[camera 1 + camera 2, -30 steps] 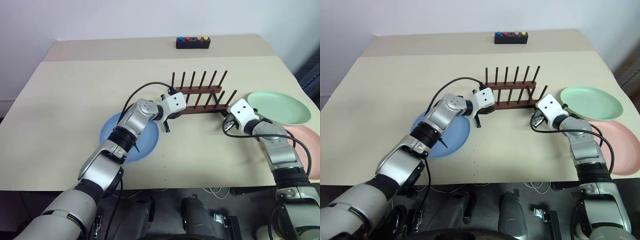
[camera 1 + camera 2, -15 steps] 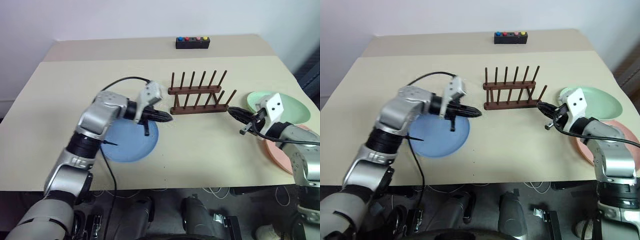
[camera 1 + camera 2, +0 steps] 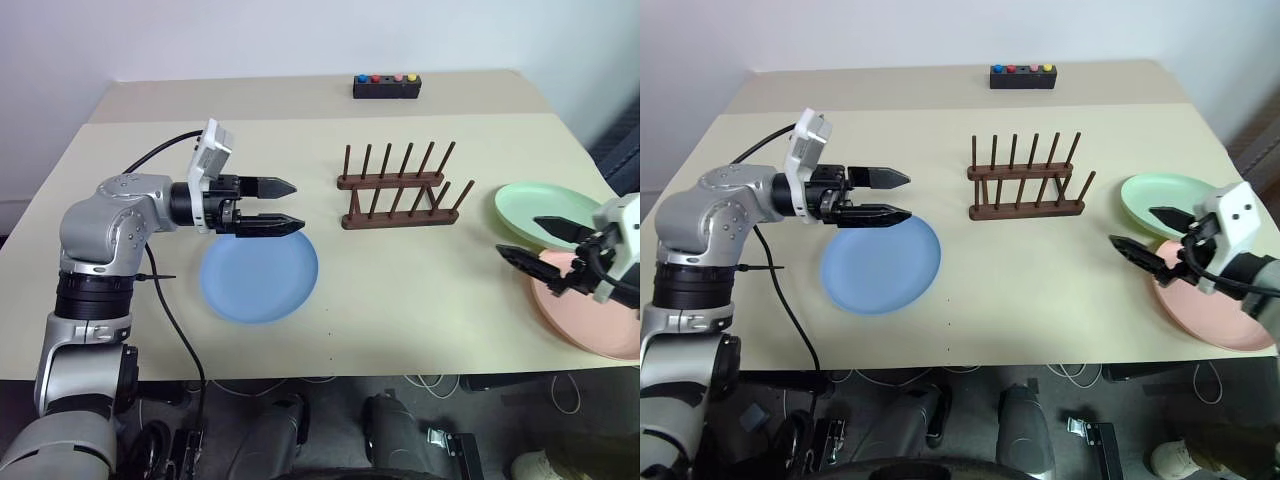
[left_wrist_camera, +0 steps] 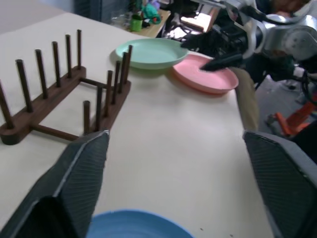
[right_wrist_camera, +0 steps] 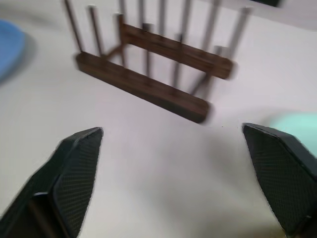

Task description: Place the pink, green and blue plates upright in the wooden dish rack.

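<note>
The front rim of the pink plate (image 3: 557, 328), near the table's front edge, will be gripped by my right gripper, and the green plate will be left for later.
The blue plate (image 3: 259, 276) lies flat at the table's front left. Above its far edge my left gripper (image 3: 280, 206) hovers open and empty, pointing toward the wooden dish rack (image 3: 397, 192), which stands empty at the table's middle. The green plate (image 3: 555, 212) lies flat at the right edge, and the pink plate (image 3: 590, 320) lies in front of it. My right gripper (image 3: 530, 240) is open over the spot where the green and pink plates meet, holding nothing. The left wrist view shows the rack (image 4: 59, 94), the green plate (image 4: 151, 52) and the pink plate (image 4: 203, 77).
A black box with coloured buttons (image 3: 386, 86) sits at the table's far edge. A bare stretch of tabletop lies between the blue plate and the two plates on the right. The pink plate reaches the table's right front edge.
Both arms pulled away from the rack, the left one toward the left and up, the right one toward the right over the plates. Both grippers went from shut to open.
</note>
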You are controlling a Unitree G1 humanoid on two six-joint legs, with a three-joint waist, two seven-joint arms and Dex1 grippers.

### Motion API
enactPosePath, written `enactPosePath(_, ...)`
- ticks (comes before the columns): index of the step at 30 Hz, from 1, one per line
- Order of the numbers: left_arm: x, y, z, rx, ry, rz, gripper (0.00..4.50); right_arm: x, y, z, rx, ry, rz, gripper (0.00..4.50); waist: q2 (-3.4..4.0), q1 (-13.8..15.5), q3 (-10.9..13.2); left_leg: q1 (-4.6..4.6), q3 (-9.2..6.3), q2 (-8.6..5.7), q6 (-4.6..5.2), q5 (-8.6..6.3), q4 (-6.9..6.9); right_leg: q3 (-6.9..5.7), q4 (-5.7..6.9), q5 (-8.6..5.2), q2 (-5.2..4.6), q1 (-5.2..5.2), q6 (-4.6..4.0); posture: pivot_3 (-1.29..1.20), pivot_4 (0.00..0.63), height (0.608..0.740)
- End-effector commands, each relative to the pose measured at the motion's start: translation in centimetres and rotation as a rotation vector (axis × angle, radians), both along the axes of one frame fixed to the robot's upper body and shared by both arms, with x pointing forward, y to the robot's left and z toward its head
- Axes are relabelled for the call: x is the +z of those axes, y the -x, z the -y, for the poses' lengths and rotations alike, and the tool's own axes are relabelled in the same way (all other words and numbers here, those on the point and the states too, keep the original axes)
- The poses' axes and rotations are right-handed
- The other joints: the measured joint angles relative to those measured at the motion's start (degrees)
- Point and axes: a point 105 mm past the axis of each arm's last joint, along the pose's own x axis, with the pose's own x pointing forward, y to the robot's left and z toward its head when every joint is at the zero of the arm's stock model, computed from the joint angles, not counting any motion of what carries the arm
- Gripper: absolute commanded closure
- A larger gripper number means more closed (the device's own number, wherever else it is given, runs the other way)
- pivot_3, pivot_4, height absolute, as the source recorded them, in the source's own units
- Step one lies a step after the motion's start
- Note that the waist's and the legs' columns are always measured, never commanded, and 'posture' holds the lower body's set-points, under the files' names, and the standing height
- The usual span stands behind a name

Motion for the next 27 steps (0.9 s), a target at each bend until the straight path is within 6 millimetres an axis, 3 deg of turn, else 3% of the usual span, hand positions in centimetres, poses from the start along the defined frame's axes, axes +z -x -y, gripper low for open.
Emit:
enactPosePath(1,0.5,0.9,-0.8,-0.002,0.002,0.125,0.00,0.4,2.5,0.3,0.019,-0.014,-0.022,0.07,0.02,0.1,0.0,0.00,0.00,0.01,0.01,-0.01,-0.03,0.02,-0.02,0.00,-0.01,-0.01,0.00,0.00,0.150,0.740)
enactPosePath(5,-0.4,1.7,-0.5,-0.037,0.000,0.135,0.00,-1.0,4.1,1.5,-0.030,0.034,-0.085,0.07,0.00,0.2,0.0,-0.03,0.08,0.00,0.07,-0.05,0.02,0.05,-0.08,0.00,-0.03,0.00,0.00,0.00,0.150,0.740)
enactPosePath(10,0.0,2.5,0.7,-0.103,0.084,0.141,0.00,-3.0,4.8,4.2,-0.159,0.148,-0.180,0.07,0.03,0.2,0.0,-0.01,0.14,0.01,0.10,-0.07,0.05,0.07,-0.11,-0.01,-0.04,0.04,0.00,0.00,0.150,0.740)
enactPosePath(20,-1.0,2.6,1.2,-0.142,0.048,0.145,0.00,-5.9,5.9,5.1,-0.237,0.140,-0.342,0.07,0.02,0.3,0.0,0.00,0.18,0.06,0.12,-0.08,0.02,0.08,-0.12,-0.01,-0.04,0.03,0.00,0.00,0.150,0.740)
enactPosePath(27,-1.2,2.7,1.6,-0.156,0.034,0.162,0.00,-6.9,5.9,4.4,-0.239,0.096,-0.412,0.07,0.02,0.3,0.0,0.00,0.18,0.06,0.13,-0.09,0.02,0.09,-0.13,-0.01,-0.04,0.03,0.00,0.00,0.150,0.740)
